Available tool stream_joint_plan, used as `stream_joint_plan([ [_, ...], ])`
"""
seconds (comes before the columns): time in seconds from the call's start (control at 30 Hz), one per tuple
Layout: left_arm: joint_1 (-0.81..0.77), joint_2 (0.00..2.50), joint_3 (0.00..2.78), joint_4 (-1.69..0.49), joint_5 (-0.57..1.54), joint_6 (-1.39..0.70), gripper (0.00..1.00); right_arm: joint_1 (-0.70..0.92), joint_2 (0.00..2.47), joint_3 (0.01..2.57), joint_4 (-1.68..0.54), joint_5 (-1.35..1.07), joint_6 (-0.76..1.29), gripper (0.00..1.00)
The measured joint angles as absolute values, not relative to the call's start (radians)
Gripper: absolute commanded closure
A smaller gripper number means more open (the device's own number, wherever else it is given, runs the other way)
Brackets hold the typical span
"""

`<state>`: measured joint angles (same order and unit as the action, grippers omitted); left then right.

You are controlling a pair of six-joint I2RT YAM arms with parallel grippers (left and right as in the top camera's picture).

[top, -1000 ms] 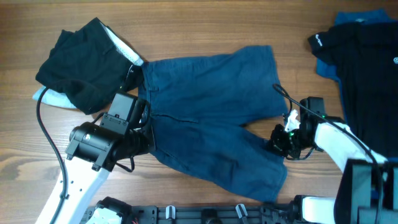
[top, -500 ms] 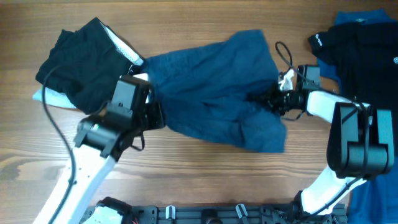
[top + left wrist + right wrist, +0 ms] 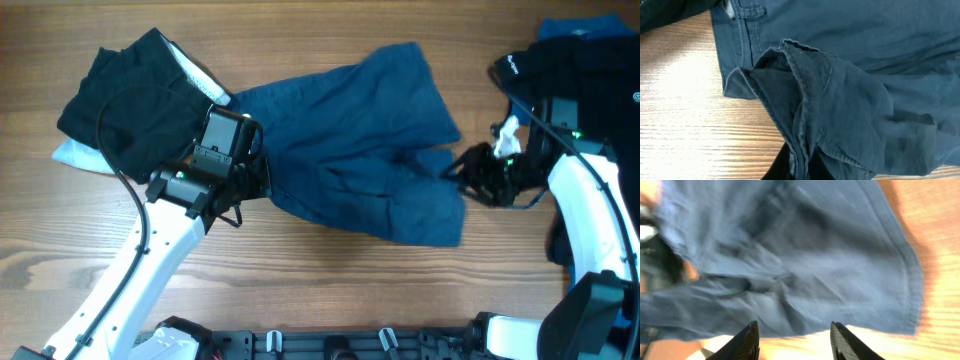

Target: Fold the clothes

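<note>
I will take that corner [image 3: 457,241], the loose near corner of the hem on the shorts' rumpled near leg, with my right gripper and draw the leg flat before folding.
The dark blue shorts [image 3: 350,140] lie rumpled and partly folded over at the table's middle. My left gripper [image 3: 250,185] is shut on a bunched waistband fold of the shorts [image 3: 805,115] at their left edge; the cloth runs between its fingers [image 3: 800,167]. My right gripper [image 3: 470,180] sits just off the shorts' right edge, open and empty. In the right wrist view its fingers [image 3: 795,342] are spread above bare wood, with the hem of the shorts [image 3: 790,255] just beyond them.
A black bundle with white lining [image 3: 140,95] lies at the back left, touching the shorts' waistband. A black top with a white logo [image 3: 585,90] over blue cloth lies at the right edge. Cables trail from both arms.
The lower leg of the shorts has been carried back closer to the upper one. My right gripper has let go and pulled back to the right. My left gripper moved up-right with the waistband.
</note>
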<state>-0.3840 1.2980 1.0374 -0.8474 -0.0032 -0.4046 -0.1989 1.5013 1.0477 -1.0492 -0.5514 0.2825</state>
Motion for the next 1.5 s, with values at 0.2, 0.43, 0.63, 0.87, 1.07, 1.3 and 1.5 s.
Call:
stream_joint_plan([
  [0.2, -0.384, 1.298, 1.037, -0.849, -0.003, -0.405, 0.95, -0.199, 1.504, 0.735, -0.910, -0.495, 0.339, 0.62],
  [0.43, -0.384, 1.298, 1.037, -0.848, -0.003, -0.404, 0.95, -0.199, 1.496, 0.602, -0.714, -0.504, 0.442, 0.55],
  [0.63, -0.384, 1.298, 1.037, -0.850, -0.003, -0.403, 0.95, -0.195, 1.486, 0.600, -0.651, -0.466, 0.470, 0.76],
  [0.87, -0.384, 1.298, 1.037, -0.852, -0.003, -0.402, 0.95, -0.191, 1.485, 0.618, -0.696, -0.463, 0.455, 0.51],
  [1.07, -0.384, 1.298, 1.037, -0.852, -0.003, -0.402, 0.95, -0.236, 1.492, 0.618, -0.821, -0.447, 0.440, 0.53],
  [1.3, -0.384, 1.298, 1.037, -0.852, -0.003, -0.402, 0.94, -0.292, 1.496, 0.618, -0.875, -0.407, 0.387, 0.53],
  [1.5, -0.384, 1.298, 1.037, -0.852, -0.003, -0.402, 0.95, -0.292, 1.495, 0.619, -0.801, -0.404, 0.414, 0.74],
])
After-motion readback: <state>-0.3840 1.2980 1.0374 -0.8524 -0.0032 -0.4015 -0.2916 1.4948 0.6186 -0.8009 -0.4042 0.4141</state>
